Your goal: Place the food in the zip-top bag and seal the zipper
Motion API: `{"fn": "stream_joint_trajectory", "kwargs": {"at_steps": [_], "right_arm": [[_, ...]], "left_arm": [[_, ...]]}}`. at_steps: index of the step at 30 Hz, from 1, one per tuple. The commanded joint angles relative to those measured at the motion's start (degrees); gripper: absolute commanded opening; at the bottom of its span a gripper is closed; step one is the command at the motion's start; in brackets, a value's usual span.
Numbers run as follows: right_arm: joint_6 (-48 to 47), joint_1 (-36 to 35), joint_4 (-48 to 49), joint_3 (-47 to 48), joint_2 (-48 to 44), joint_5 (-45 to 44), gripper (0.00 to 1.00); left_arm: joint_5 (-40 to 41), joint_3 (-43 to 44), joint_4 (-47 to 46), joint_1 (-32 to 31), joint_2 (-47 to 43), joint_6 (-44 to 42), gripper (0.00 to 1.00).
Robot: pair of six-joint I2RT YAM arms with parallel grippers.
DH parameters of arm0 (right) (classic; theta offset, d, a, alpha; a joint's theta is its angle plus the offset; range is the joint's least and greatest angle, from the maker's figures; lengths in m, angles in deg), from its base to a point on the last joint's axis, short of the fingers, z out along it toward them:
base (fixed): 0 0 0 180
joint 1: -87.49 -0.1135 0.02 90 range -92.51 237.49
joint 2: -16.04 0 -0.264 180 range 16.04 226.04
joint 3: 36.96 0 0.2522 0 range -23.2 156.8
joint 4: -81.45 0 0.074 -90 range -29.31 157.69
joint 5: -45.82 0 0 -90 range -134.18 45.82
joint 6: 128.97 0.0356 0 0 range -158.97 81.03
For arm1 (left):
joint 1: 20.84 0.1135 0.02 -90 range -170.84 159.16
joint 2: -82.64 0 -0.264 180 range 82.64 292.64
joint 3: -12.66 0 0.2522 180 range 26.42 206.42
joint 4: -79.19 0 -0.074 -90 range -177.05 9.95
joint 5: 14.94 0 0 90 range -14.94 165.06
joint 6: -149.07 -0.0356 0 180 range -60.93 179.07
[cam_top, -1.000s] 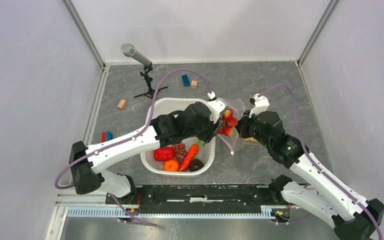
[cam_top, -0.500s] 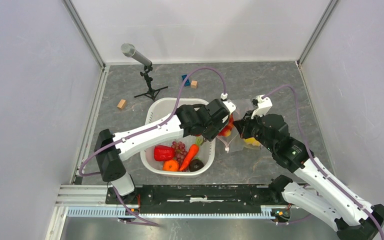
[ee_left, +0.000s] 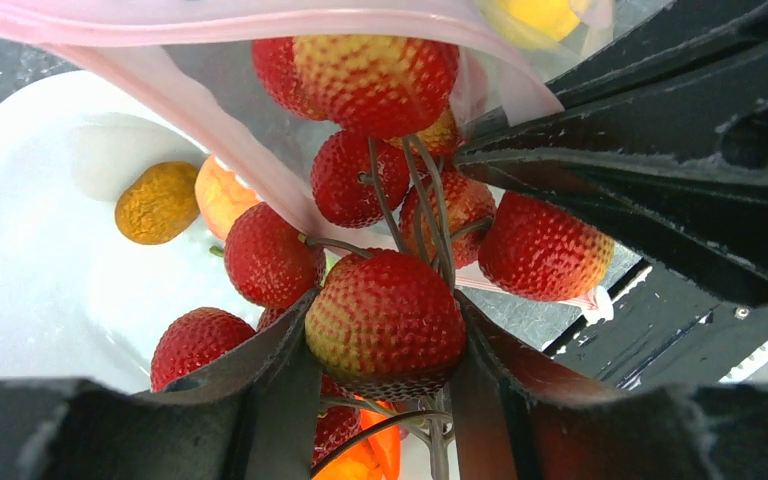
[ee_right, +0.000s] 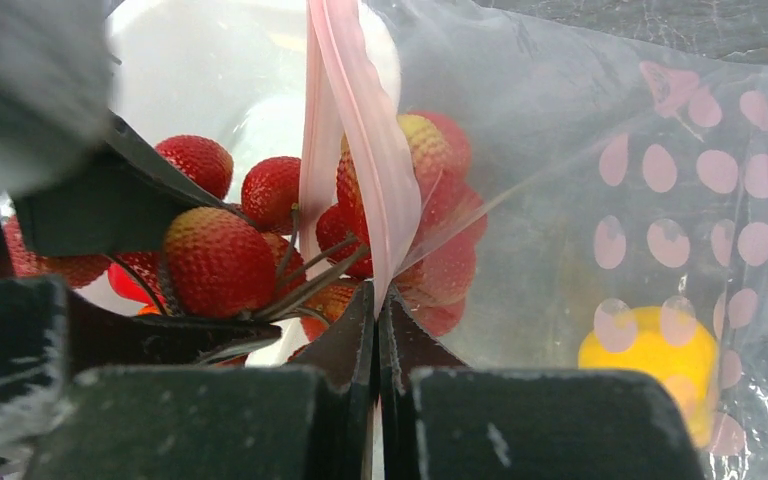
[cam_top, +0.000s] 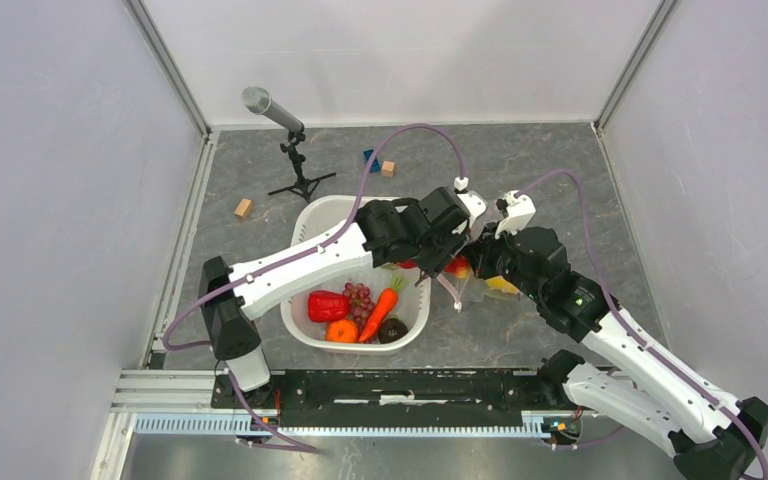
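Note:
Several fruits of the bunch hang over the basin outside the bag's opening, so the robot's left gripper will open and grab the bunch from the basin side (ee_left: 272,255).
My left gripper (ee_left: 382,298) is shut on a bunch of red bumpy fruits (ee_left: 385,325) on thin stems. The bunch hangs at the mouth of the zip-top bag (ee_right: 580,130), some fruits inside the clear film and some outside. My right gripper (ee_right: 377,290) is shut on the pink zipper (ee_right: 355,130) and holds the mouth up. A yellow fruit (ee_right: 650,360) lies inside the bag. In the top view both grippers meet just right of the white basin (cam_top: 305,225). More food lies in the basin: a red pepper (cam_top: 328,306), grapes (cam_top: 360,298), a carrot (cam_top: 384,308) and an orange (cam_top: 341,330).
A microphone on a small stand (cam_top: 272,110) stands at the back left. A blue block (cam_top: 369,158) and a wooden block (cam_top: 388,168) lie behind the basin, another wooden block (cam_top: 244,208) to its left. White walls enclose the table.
My left gripper has carried the red bunch slightly to the right at the bag's mouth. The right gripper has kept its hold on the zipper and moved slightly.

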Motion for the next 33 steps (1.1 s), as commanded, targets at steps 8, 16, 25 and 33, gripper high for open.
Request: {"fn": "stream_joint_trajectory", "kwargs": {"at_steps": [8, 16, 25, 33], "right_arm": [[4.0, -0.4, 2.0, -0.2, -2.2, -0.8, 0.0], [8.0, -0.4, 4.2, -2.6, -3.6, 4.6, 0.0], [12.3, -0.4, 6.8, -5.9, -7.3, 6.3, 0.0], [15.1, -0.4, 12.2, -8.2, -8.7, 5.7, 0.0]], "left_arm": [[5.4, 5.3, 1.6, -1.0, 5.1, 2.4, 0.32], [8.9, 6.1, -1.6, -0.7, 5.2, 8.2, 0.32], [12.6, 6.6, -2.9, -0.6, 2.8, 9.6, 0.38], [-10.7, 3.2, -11.8, -0.6, 2.7, 10.9, 0.48]]}}
